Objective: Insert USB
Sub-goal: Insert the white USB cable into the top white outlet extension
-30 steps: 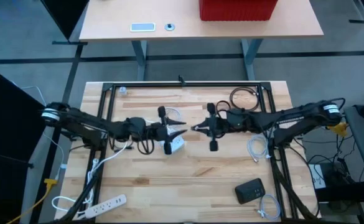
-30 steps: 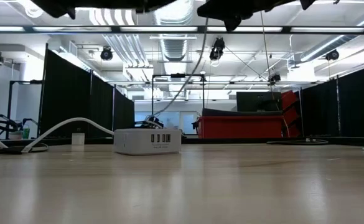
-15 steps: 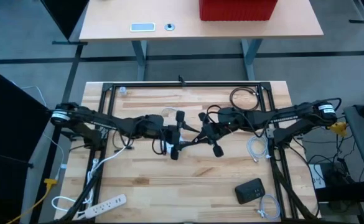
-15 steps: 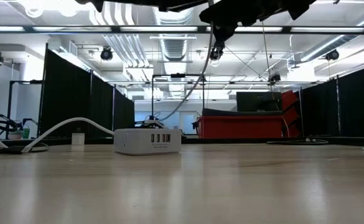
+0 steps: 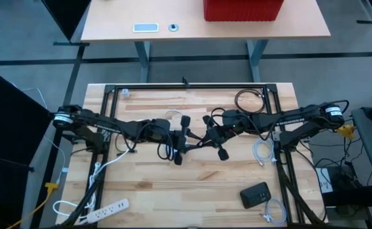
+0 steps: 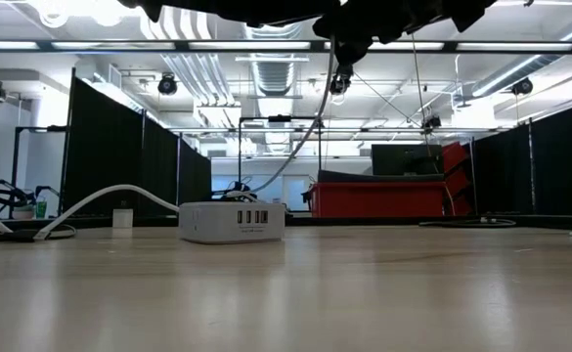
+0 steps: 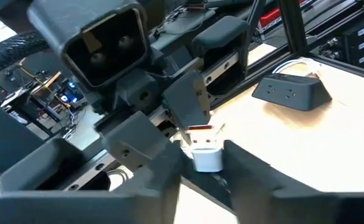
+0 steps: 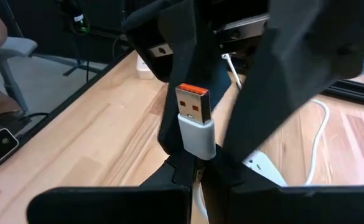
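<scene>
The plug's broad side slants across the fingers of the robot's right gripper, so the left gripper needs to hold the plug's body while the right gripper turns and takes the cable end (image 8: 200, 167).
The USB plug (image 8: 194, 121), white with an orange tongue, is held above the table between my two grippers, which meet tip to tip at the table's middle. My right gripper (image 8: 197, 167) is shut on its cable end. My left gripper (image 7: 203, 163) comes from the opposite side with one finger on each side of the plug. In the high view the left gripper (image 5: 184, 138) and the right gripper (image 5: 201, 138) overlap. The white charger hub (image 6: 232, 221) rests flat on the table below them, its ports facing the near edge. The plug's cable (image 6: 300, 156) hangs down toward it. My left gripper has the plug's white housing (image 7: 206, 158) between its two fingers, which lie level and come from the table's left. The plug is clear of the table. My right gripper pinches the housing's cable end (image 8: 197, 149) between its fingertips, coming level from the table's right. The orange tongue end sticks out beyond them toward my left gripper.
A dark adapter (image 5: 255, 194) lies near the front right, a white power strip (image 5: 106, 208) at the front left. A coiled black cable (image 5: 249, 100) and white cables (image 5: 261, 152) lie on the right. Black frame rails (image 5: 186, 86) border the table.
Both grippers have come together over the table's middle. The left one went toward the right edge and the right one turned toward it with the plug, so the left fingers now stand around the plug. In the last half second both kept nearly still.
</scene>
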